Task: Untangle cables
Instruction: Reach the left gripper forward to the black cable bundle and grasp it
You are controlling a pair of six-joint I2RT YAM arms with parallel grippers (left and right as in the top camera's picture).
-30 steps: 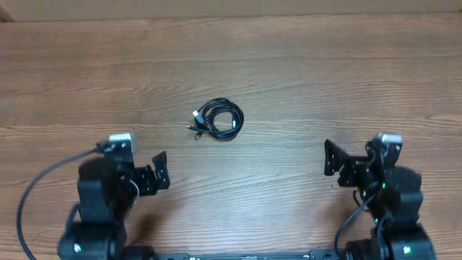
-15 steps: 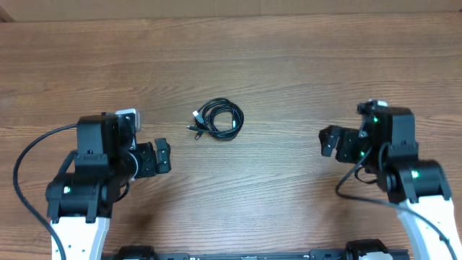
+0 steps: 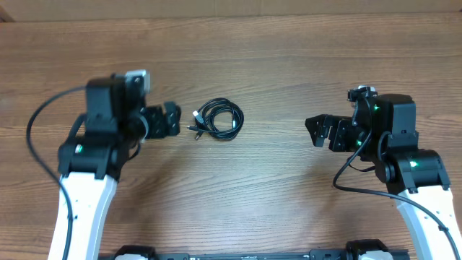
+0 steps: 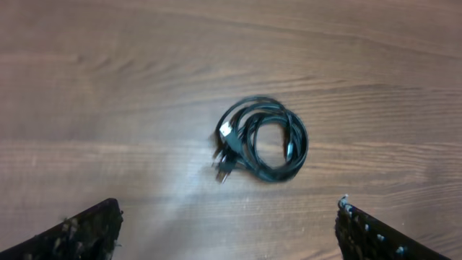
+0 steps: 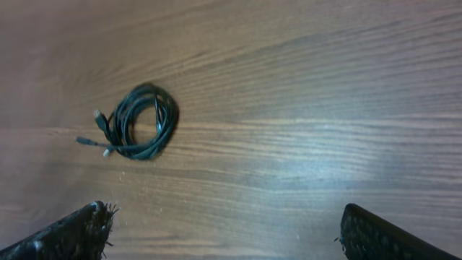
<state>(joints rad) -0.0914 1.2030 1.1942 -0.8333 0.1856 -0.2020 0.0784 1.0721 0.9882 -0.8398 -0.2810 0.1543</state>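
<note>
Next, my left gripper goes to the black coil of cables and grabs the coil's side (image 3: pixel 240 119) (image 4: pixel 299 141) across from the plug ends.
The cables (image 3: pixel 217 119) lie as one small black coil with plug ends sticking out on its left side, on the wooden table near the middle. The coil also shows in the left wrist view (image 4: pixel 263 139) and in the right wrist view (image 5: pixel 138 130). My left gripper (image 3: pixel 173 120) is open and empty, just left of the coil, fingers pointing at it. In the left wrist view its fingertips (image 4: pixel 227 230) frame bare table below the coil. My right gripper (image 3: pixel 316 132) is open and empty, well to the right of the coil (image 5: pixel 224 232).
The wooden table (image 3: pixel 289 65) fills all views. A pale cardboard-coloured strip (image 3: pixel 231 7) runs along the far edge. The arms' own thick black wires loop at the left (image 3: pixel 32 137) and right (image 3: pixel 346 180).
Both arms have risen and reached forward. The left gripper moved up and right to just beside the coil. The right gripper moved up and left. The coil has not moved.
</note>
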